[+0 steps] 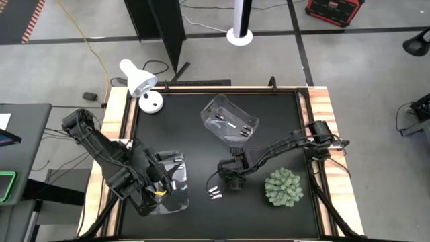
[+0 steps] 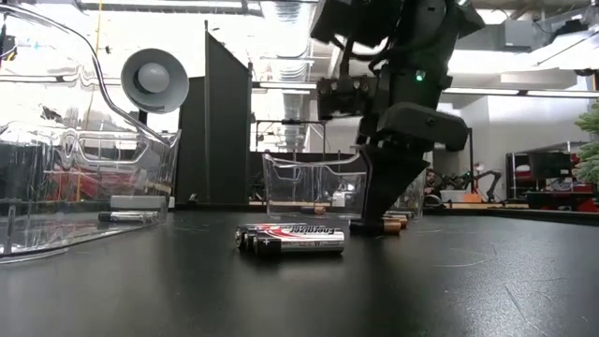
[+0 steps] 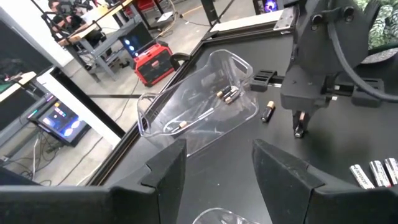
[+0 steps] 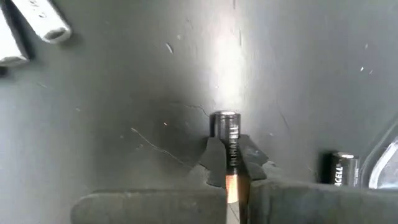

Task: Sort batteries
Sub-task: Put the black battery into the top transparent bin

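Observation:
Next, my right gripper opens and takes the dark battery by its copper end (image 4: pixel 232 186) before carrying it to the far bin, because my fingers are too far along its body.
My right gripper (image 1: pixel 232 176) is near the table's middle, shut on a dark battery (image 4: pixel 227 144) with a copper end. Three silvery batteries (image 1: pixel 215 193) lie side by side on the table just in front of it, and also show in the low view (image 2: pixel 290 241). A dark battery (image 4: pixel 339 169) lies loose beside the far clear bin (image 1: pixel 228 119), which holds several dark batteries. My left gripper (image 3: pixel 214 180) is open and empty above the near-left clear bin (image 1: pixel 171 183). My right gripper pinches the dark battery between its two fingers, on the battery's dark body. The fingers come from above, pointing down, and the battery lies across them. It lies flat, level with the fingertips, close to the table; whether it touches, I cannot tell.
A green spiky plant (image 1: pixel 283 187) stands to the right of my right gripper. A white desk lamp (image 1: pixel 141 84) stands at the far left corner. The near-left bin holds a few batteries (image 2: pixel 131 216).

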Available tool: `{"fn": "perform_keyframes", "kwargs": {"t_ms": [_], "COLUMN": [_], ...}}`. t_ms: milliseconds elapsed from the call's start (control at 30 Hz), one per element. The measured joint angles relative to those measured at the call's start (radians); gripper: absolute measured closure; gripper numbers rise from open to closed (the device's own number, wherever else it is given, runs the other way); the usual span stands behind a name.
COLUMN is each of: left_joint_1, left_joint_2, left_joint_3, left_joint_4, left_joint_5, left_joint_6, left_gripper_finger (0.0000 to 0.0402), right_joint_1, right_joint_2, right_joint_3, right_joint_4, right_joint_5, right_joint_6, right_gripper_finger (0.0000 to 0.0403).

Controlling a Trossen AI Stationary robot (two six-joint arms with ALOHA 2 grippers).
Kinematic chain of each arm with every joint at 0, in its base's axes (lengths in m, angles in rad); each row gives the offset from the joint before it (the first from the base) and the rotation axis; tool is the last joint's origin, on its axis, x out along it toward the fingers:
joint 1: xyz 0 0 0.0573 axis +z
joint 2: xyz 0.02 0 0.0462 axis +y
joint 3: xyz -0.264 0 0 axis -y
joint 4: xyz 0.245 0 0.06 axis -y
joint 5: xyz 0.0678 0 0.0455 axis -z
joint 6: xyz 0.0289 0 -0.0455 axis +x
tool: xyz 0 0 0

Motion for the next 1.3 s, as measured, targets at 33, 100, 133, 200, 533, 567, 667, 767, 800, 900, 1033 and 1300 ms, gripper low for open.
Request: {"fn": "perform_keyframes", "kwargs": {"t_ms": [33,100,133,200,533,567,667,767,800,900,1033,1300], "left_joint_1": [0.0,0.0,0.0,0.0,0.0,0.0,0.0,0.0,0.0,0.0,0.0,0.0], "left_joint_2": [0.0,0.0,0.0,0.0,0.0,0.0,0.0,0.0,0.0,0.0,0.0,0.0], "left_joint_3": [0.0,0.0,0.0,0.0,0.0,0.0,0.0,0.0,0.0,0.0,0.0,0.0], "left_joint_4": [0.0,0.0,0.001,0.001,0.003,0.003,0.003,0.003,0.003,0.003,0.003,0.003], "left_joint_5": [0.0,0.0,0.0,0.0,0.0,0.0,0.0,0.0,0.0,0.0,0.0,0.0], "left_joint_6": [0.0,0.0,0.0,0.0,-0.002,-0.001,-0.001,-0.001,-0.001,-0.001,-0.001,-0.003], "left_gripper_finger": [0.0224,0.0224,0.0224,0.0224,0.0224,0.0224,0.0224,0.0224,0.0224,0.0224,0.0224,0.0224], "right_joint_1": [0.002,0.008,0.01,0.017,0.028,0.028,0.034,0.042,0.042,0.041,0.026,0.015], "right_joint_2": [-0.002,-0.005,-0.003,-0.001,0.003,0.003,0.003,0.003,0.003,0.018,0.054,0.063], "right_joint_3": [0.002,0.006,0.013,0.026,0.068,0.068,0.068,0.068,0.068,0.068,0.071,0.071], "right_joint_4": [0.003,0.012,0.008,-0.001,-0.054,-0.055,-0.07,-0.074,-0.078,-0.083,-0.09,-0.084], "right_joint_5": [0.003,-0.001,0.005,0.001,-0.009,-0.012,-0.027,-0.029,-0.031,-0.033,-0.033,-0.039], "right_joint_6": [0.0,-0.002,-0.002,-0.008,-0.003,-0.003,0.0,0.0,0.001,0.0,-0.005,-0.011], "right_gripper_finger": [0.0396,0.04,0.0401,0.0403,0.0354,0.0339,0.0287,0.024,0.0228,0.0206,0.0212,0.0279]}}
